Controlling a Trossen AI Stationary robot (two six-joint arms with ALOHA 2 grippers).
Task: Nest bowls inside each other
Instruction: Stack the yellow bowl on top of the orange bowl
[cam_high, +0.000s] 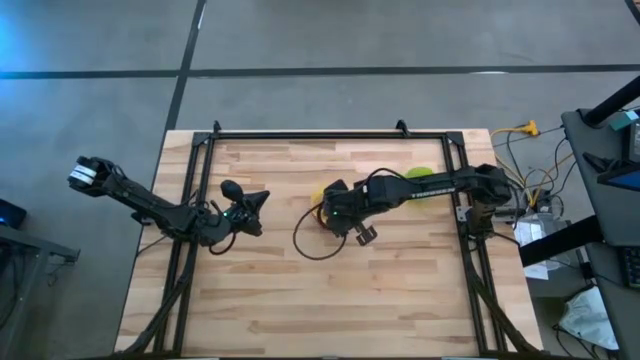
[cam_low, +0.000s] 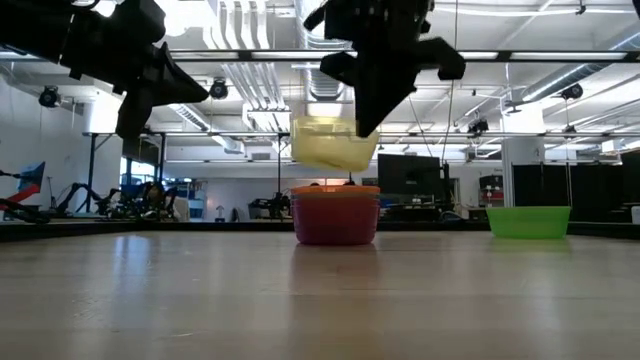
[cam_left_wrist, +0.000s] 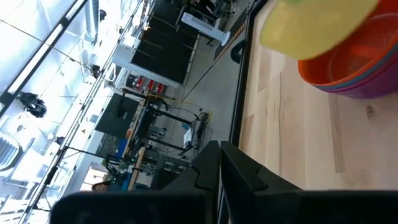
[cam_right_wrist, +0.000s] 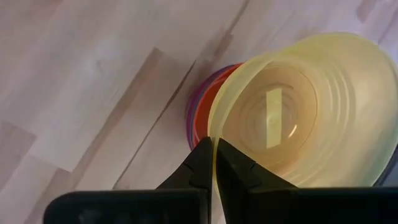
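My right gripper is going to release the translucent yellow bowl, now held just above the stack, inside the orange bowl on top of the stack (cam_high: 332, 204) (cam_right_wrist: 270, 121).
My right gripper (cam_right_wrist: 214, 155) is shut on the translucent yellow bowl (cam_low: 333, 143) and holds it in the air just above a stack of nested bowls (cam_low: 335, 215) near the table's middle. The stack's top bowl is orange (cam_left_wrist: 364, 53), with teal-blue and purple rims below it (cam_right_wrist: 198, 109). A green bowl (cam_low: 528, 221) stands on its base toward the right far side, partly under the right arm (cam_high: 420, 178). A teal-blue bowl's rim shows in the stack, under the orange one. My left gripper (cam_left_wrist: 219, 165) is shut and raised to the left of the stack (cam_high: 248, 200). My right gripper pinches the yellow bowl's rim (cam_right_wrist: 213, 142) between its two fingers, one inside the bowl and one outside. The fingers (cam_low: 372, 105) come from above, slanting down. The bowl is lifted clear, mouth up and slightly tilted, hanging below the fingers over the stack.
A black cable (cam_high: 310, 243) loops from the right arm over the table just near the stack. A black metal frame (cam_high: 320, 133) runs along the far edge and both sides. Bare wood lies across the near half (cam_high: 320, 300).
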